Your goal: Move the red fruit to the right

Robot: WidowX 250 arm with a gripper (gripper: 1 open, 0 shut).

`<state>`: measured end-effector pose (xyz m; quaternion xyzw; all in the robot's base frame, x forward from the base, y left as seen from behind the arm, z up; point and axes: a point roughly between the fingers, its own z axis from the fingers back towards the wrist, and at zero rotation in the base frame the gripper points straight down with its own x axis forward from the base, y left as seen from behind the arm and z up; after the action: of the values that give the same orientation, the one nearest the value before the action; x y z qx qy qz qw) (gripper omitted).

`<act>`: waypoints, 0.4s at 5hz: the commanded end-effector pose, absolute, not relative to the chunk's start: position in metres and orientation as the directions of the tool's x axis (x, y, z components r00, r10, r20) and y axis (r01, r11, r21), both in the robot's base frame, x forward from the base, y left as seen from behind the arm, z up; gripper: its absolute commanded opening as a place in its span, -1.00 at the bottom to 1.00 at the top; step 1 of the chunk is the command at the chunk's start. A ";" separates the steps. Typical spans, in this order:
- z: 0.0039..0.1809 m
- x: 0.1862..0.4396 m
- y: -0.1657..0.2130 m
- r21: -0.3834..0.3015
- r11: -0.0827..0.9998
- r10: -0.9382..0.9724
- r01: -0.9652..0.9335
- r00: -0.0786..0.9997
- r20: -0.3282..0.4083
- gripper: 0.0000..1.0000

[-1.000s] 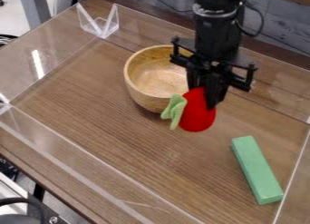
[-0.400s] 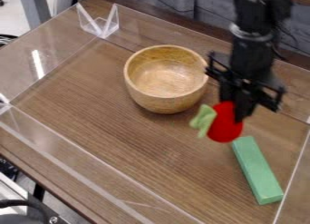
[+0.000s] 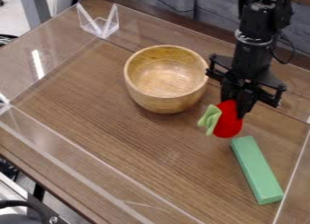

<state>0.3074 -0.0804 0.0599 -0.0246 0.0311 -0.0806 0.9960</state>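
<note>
The red fruit, now hanging just above the table, will be let go by my gripper on the table (image 3: pixel 206 115) beside the wooden bowl, on the green block's side.
The red fruit (image 3: pixel 229 121) is small, round and bright red, with a light green leaf piece (image 3: pixel 211 118) on its left side. It hangs just above the wooden table, to the right of the wooden bowl (image 3: pixel 166 78). My gripper (image 3: pixel 241 107) comes straight down from above and is shut on the red fruit's top. The black arm hides the upper part of the fruit.
A flat green rectangular block (image 3: pixel 256 169) lies on the table just below and to the right of the fruit. Clear plastic walls (image 3: pixel 36 60) ring the table. A small clear stand (image 3: pixel 100 22) sits at the back left.
My gripper has carried the red fruit to the right, from beside the bowl's front rim to a spot beside the green block's far end. In the last half second it shifted only slightly.
</note>
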 end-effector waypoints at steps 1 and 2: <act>0.062 0.321 -0.083 -0.043 0.986 -0.161 0.161 0.987 0.001 -1.00; 0.046 0.323 -0.080 -0.034 0.987 -0.158 0.158 0.987 -0.003 -1.00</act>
<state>0.3170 -0.0802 0.0364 -0.0153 0.0215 -0.0789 0.9965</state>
